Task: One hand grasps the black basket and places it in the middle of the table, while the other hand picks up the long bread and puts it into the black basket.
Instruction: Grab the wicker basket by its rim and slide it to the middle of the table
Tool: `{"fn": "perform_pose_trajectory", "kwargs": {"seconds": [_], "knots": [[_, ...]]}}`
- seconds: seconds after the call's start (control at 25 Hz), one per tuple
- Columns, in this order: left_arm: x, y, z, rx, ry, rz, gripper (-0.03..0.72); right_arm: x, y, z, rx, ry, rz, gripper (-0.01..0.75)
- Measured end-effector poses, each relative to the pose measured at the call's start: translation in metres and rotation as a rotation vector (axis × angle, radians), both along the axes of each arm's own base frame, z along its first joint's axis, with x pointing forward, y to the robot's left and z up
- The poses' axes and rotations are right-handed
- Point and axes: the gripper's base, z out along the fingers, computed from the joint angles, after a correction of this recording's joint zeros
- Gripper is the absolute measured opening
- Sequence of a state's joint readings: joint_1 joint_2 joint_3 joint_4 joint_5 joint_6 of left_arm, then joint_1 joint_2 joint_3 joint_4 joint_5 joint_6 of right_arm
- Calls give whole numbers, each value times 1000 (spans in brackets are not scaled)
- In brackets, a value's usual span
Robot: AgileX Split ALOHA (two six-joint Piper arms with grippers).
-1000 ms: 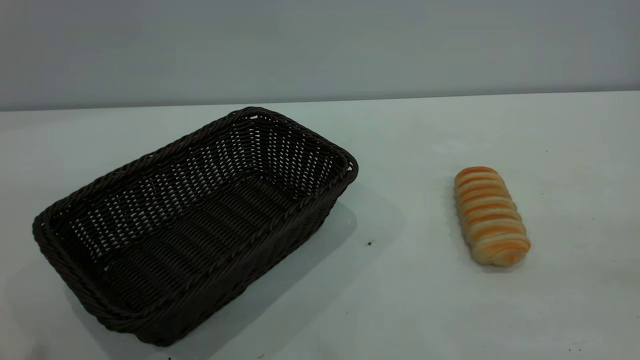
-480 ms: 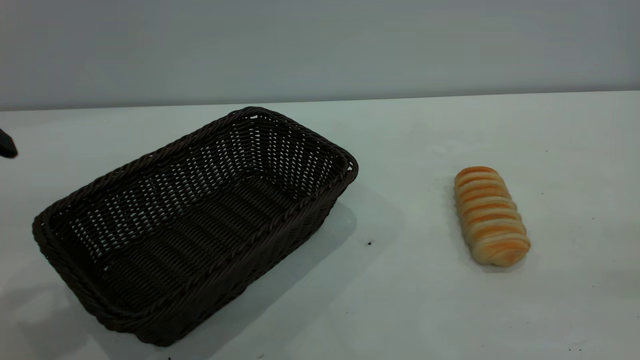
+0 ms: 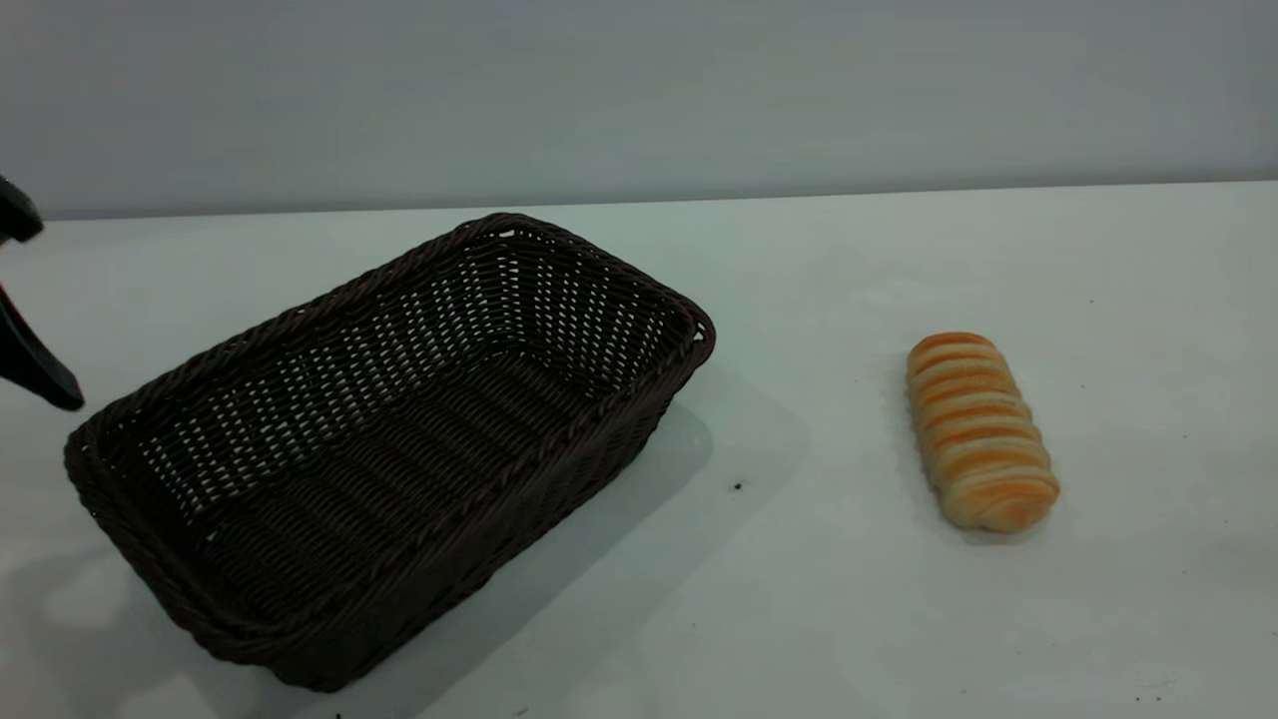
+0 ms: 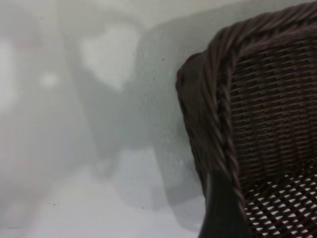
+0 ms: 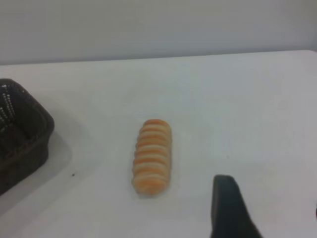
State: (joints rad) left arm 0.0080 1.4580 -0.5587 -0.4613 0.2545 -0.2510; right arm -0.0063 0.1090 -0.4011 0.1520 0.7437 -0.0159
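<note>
The robot's left gripper should close on the rim of the black basket's short side (image 3: 104, 489) (image 4: 232, 173) farthest from the long bread, close to that side's back corner.
The black basket (image 3: 389, 449) rests on the white table (image 3: 819, 599), left of centre, with nothing inside. My left gripper (image 3: 50, 312) shows at the exterior view's far left edge, open, just beside the basket's left corner. In the left wrist view one dark finger (image 4: 218, 210) sits outside the basket's corner rim (image 4: 218, 99). Well to the right of the basket lies the long bread (image 3: 978, 429), cream with orange stripes. My right gripper (image 5: 270, 210) is open, hovering short of the long bread (image 5: 152, 156), and is out of the exterior view.
A grey wall runs behind the table's back edge (image 3: 899, 190). A small dark speck (image 3: 738, 485) lies on the white surface between basket and bread. The right wrist view also catches a basket corner (image 5: 22, 139).
My left gripper has come into the exterior view from the left edge and moved closer to the basket's left corner. Basket and bread have not moved.
</note>
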Motion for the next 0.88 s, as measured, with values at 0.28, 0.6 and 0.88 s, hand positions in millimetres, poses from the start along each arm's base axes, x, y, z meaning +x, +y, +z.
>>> {"fn": "perform_pose_trajectory", "kwargs": {"seconds": [0.28,0.6,0.88], "knots": [[9,-11,-20,20,29,-31,526,0,0,0,-11,-4,5,399],[12,-14,-39,25,78,-20,526,0,0,0,-12,-4,8,399],[17,-12,-54,31,85,28,526,0,0,0,-10,-4,8,399]]}}
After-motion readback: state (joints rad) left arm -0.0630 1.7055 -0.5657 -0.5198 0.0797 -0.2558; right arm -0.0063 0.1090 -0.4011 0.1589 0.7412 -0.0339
